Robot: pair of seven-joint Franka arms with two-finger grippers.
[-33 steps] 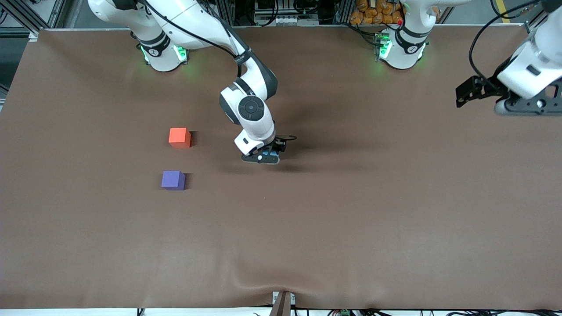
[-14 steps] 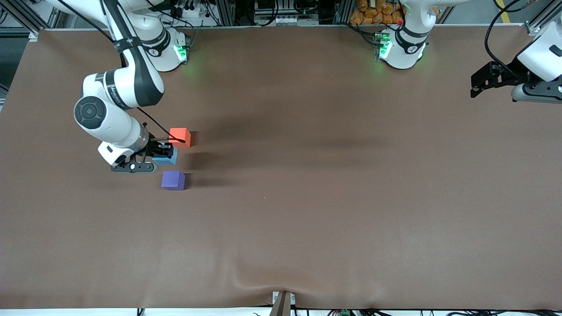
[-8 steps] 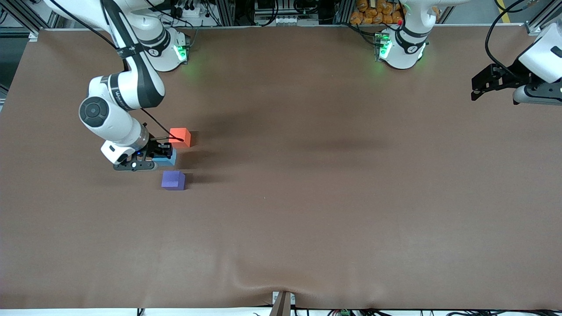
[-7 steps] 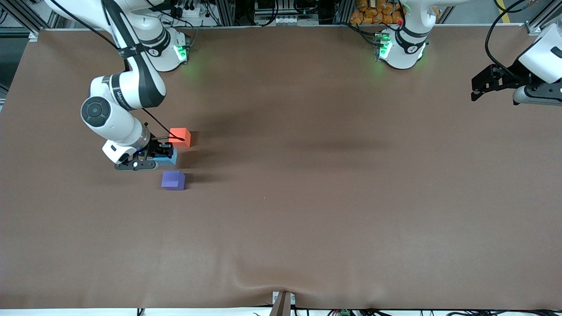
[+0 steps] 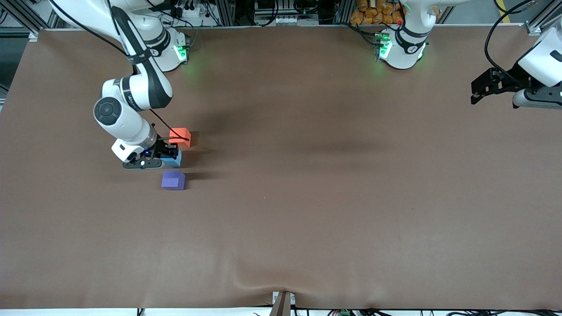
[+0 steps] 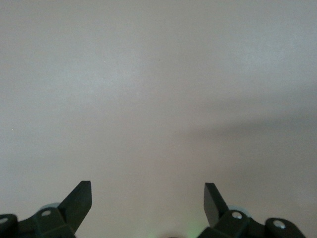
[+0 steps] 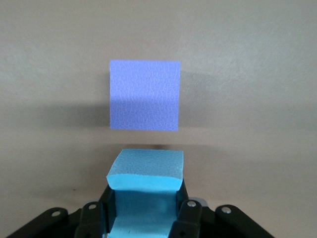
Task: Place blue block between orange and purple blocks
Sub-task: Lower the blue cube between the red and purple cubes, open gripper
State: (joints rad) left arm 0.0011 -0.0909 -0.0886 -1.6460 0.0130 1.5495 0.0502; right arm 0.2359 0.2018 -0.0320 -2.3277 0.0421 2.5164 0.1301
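My right gripper needs to lower the blue block before letting go, so that it will rest on the table midway (image 5: 177,158) (image 7: 143,183) between the orange and purple blocks. The blue block is now still held above the gap between those two.
The orange block (image 5: 180,137) and the purple block (image 5: 173,180) rest on the brown table, the purple one nearer the front camera. My right gripper (image 5: 168,155) is shut on the blue block (image 5: 175,160), holding it above the gap between those two. In the right wrist view the blue block (image 7: 146,171) sits between the jaws of my right gripper (image 7: 145,198), with the purple block (image 7: 144,95) just ahead of it; the orange block is out of that view. My left gripper (image 5: 480,86) waits open above the table at the left arm's end, and my left gripper (image 6: 147,196) sees only bare table.
The brown table cloth (image 5: 333,197) has a raised wrinkle by its front edge near a small bracket (image 5: 282,303). The two arm bases (image 5: 401,48) stand along the edge farthest from the front camera.
My right gripper has carried the blue block from mid-table to the two blocks, and in the last second moved it a little toward the left arm's end, above their gap. The left arm has barely moved.
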